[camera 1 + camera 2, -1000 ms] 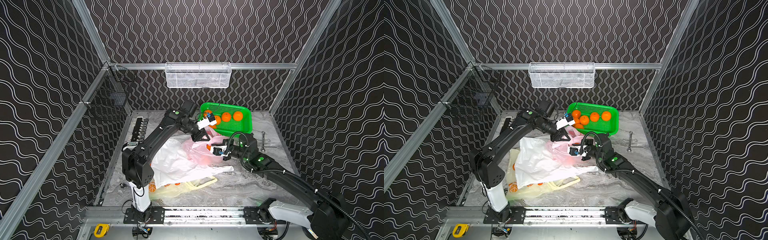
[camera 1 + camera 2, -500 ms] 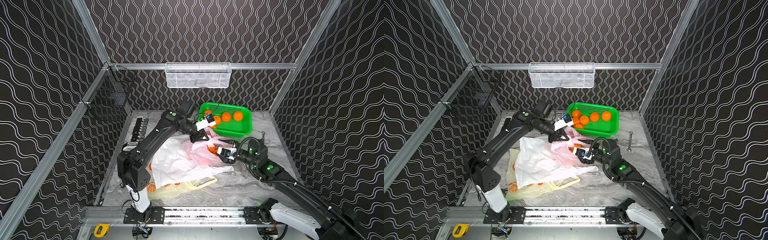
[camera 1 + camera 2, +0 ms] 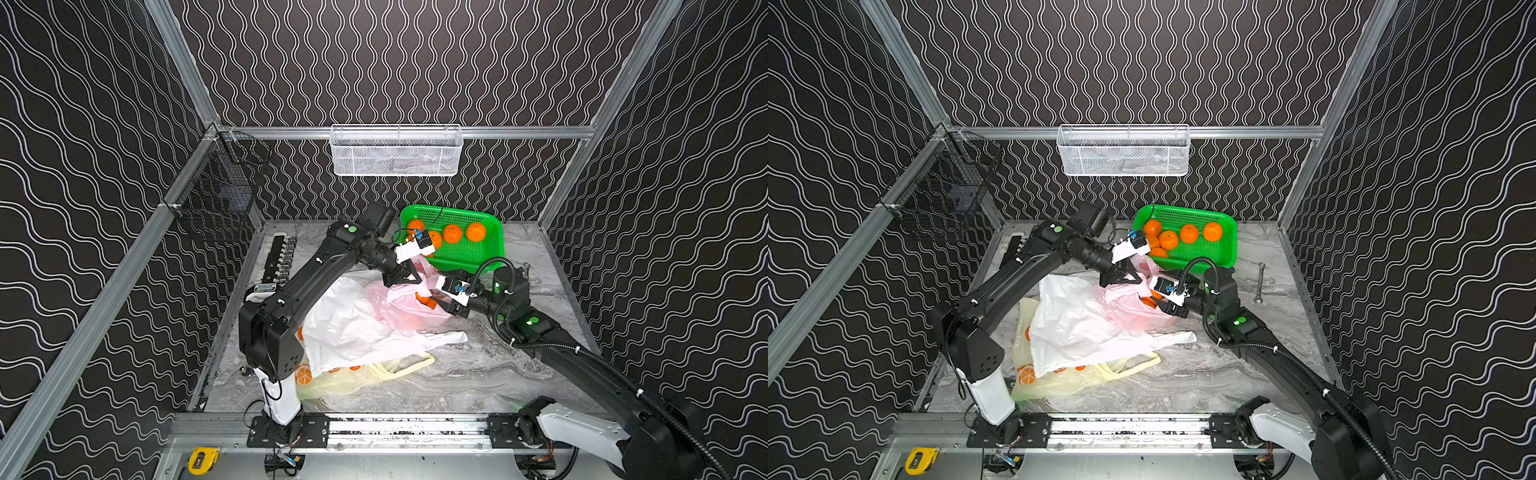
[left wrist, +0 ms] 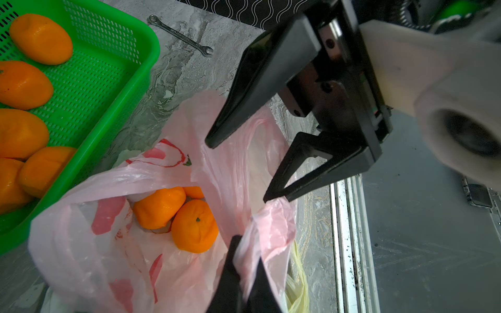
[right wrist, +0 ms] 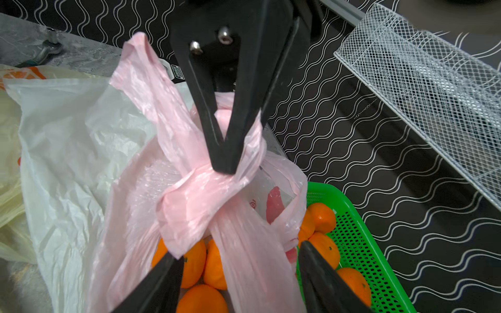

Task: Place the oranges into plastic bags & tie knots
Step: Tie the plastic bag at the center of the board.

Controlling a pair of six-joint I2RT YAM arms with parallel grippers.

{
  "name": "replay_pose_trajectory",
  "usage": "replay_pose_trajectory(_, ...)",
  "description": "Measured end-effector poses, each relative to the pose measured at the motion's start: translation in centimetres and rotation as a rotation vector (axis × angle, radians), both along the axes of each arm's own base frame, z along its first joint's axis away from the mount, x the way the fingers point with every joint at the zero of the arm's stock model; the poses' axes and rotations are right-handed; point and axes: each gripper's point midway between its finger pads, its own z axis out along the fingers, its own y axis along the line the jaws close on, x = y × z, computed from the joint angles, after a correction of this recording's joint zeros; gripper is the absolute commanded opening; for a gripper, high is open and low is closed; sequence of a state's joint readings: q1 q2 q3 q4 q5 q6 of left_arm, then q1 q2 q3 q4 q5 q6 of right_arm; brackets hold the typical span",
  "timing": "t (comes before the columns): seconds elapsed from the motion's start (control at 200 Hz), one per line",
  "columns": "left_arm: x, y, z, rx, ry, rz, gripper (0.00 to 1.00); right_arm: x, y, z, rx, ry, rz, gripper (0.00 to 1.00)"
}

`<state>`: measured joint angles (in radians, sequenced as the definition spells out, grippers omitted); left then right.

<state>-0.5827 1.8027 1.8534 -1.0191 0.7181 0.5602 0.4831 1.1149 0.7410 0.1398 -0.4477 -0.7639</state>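
Next, I open my left gripper and take the loose piece (image 4: pixel 223 202), because it is pinching the crumpled tip of the pink handle while the piece beside it runs loose.
The pink plastic bag (image 3: pixel 399 309) (image 3: pixel 1133 318) lies mid-table with three oranges (image 4: pixel 193 226) (image 5: pixel 195 260) inside. Its two handles are not yet tied in a knot (image 5: pixel 189 195). My left gripper (image 3: pixel 401 277) (image 3: pixel 1119 279) (image 4: pixel 248 260) (image 5: pixel 223 162) is shut on one pink handle above the wrap. My right gripper (image 3: pixel 440 301) (image 3: pixel 1160 303) (image 4: pixel 238 170) (image 5: pixel 238 252) stands open at the bag's mouth; the other handle strand hangs loose between its fingers. More oranges (image 3: pixel 452 234) (image 3: pixel 1189 234) sit in the green basket (image 3: pixel 496 249) (image 4: pixel 135 67). The white bag (image 3: pixel 345 328) (image 5: pixel 67 135) and yellow bag (image 3: pixel 332 382) (image 5: pixel 10 130) lie flat beside the pink one.
A wrench (image 3: pixel 1260 282) (image 4: pixel 180 35) lies on the table right of the green basket. A white mesh basket (image 3: pixel 395 151) (image 5: pixel 420 67) hangs on the back wall and a black wire basket (image 3: pixel 220 199) on the left wall. A black tool rack (image 3: pixel 280 259) lies at the back left.
My right gripper has opened and let go of the pink handle, and its arm has drawn back a little to the right. The left gripper stays shut on its handle.
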Motion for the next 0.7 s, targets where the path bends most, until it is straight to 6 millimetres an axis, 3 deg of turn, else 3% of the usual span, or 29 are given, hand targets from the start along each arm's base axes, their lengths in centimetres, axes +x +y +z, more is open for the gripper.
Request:
replay_pose_trajectory(0.14,-0.3,0.1,-0.2,0.003,0.002,-0.004,0.00,0.0,0.6,-0.1,0.014,0.028,0.038,0.51)
replay_pose_trajectory(0.325,-0.5,0.1,-0.4,0.008,0.005,-0.009,0.13,0.0,1.2,-0.6,0.018,0.056,0.073,0.37)
replay_pose_trajectory(0.51,-0.8,-0.1,-0.5,0.010,0.007,-0.017,0.18,0.2,1.3,-1.1,0.012,0.066,0.073,0.35)
replay_pose_trajectory(0.701,-1.0,-0.3,-0.6,0.015,0.000,-0.027,0.29,0.4,1.0,-1.1,0.017,0.063,0.063,0.18)
